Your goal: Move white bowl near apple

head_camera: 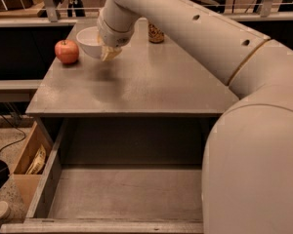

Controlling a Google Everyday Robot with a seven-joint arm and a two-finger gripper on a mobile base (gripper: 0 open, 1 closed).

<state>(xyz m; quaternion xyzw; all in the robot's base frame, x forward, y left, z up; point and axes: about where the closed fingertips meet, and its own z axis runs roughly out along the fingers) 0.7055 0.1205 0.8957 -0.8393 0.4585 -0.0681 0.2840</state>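
Note:
My gripper will release the white bowl on the grey table top just in front of the apple (82,66).
The white bowl (89,41) is at the back left of the grey table top, held just above it. My gripper (107,51) is shut on the bowl's right rim; its tan fingertips (110,54) show below the wrist. The red-orange apple (67,51) sits on the table just left of the bowl, a small gap between them. My white arm comes in from the right and hides the bowl's right side.
A brown can (156,33) stands at the back of the table (136,87), right of my wrist. An open drawer (122,194) juts out below the table front. A cardboard box (31,160) sits on the floor at left.

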